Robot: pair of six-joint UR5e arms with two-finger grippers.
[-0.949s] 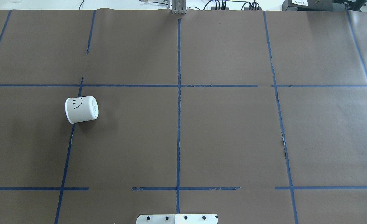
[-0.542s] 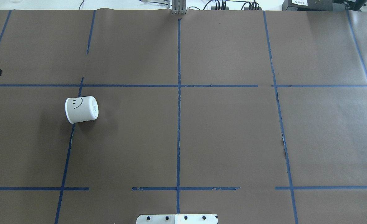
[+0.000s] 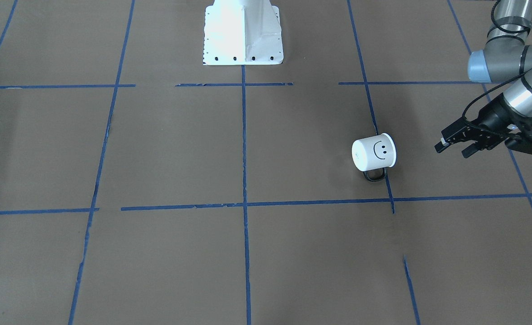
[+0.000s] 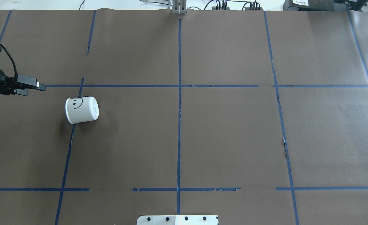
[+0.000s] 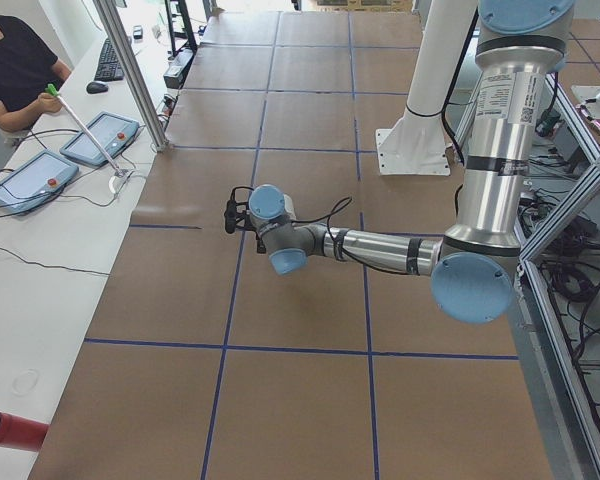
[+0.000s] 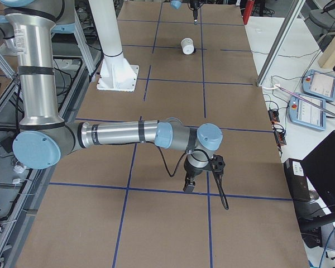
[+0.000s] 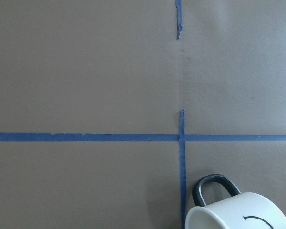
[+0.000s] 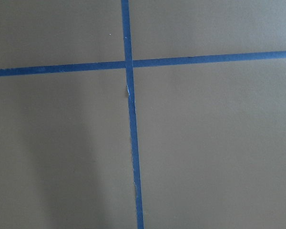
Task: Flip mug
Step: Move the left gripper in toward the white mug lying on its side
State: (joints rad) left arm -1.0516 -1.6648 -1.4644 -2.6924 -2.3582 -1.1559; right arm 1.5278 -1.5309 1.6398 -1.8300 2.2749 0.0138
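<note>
The white mug's rim (image 3: pixel 390 138), on the side away from its black handle, is the next place for my left gripper to go to and close.
The white mug (image 4: pixel 81 110) with a black smiley lies on its side on the brown paper at the table's left. Its mouth faces my left gripper and its flat base faces the table's middle. Its black handle (image 3: pixel 374 176) rests on the paper on the far side from me. It also shows in the left wrist view (image 7: pixel 238 213) and small in the exterior right view (image 6: pixel 187 45). My left gripper (image 4: pixel 36 90) hovers left of the mug, apart from it, jaws open and empty (image 3: pixel 453 150). My right gripper (image 6: pixel 188 186) hangs over bare paper far to the right; I cannot tell whether it is open or shut.
Blue tape lines (image 4: pixel 179 109) split the brown paper into squares. The white robot base (image 3: pixel 243 45) stands at the table's near edge. An operator (image 5: pixel 15 70) sits at a side table with control pads (image 5: pixel 100 137) beyond the far edge.
My left gripper has come in from the overhead view's left edge and moved right, toward the mug. The mug has not moved.
</note>
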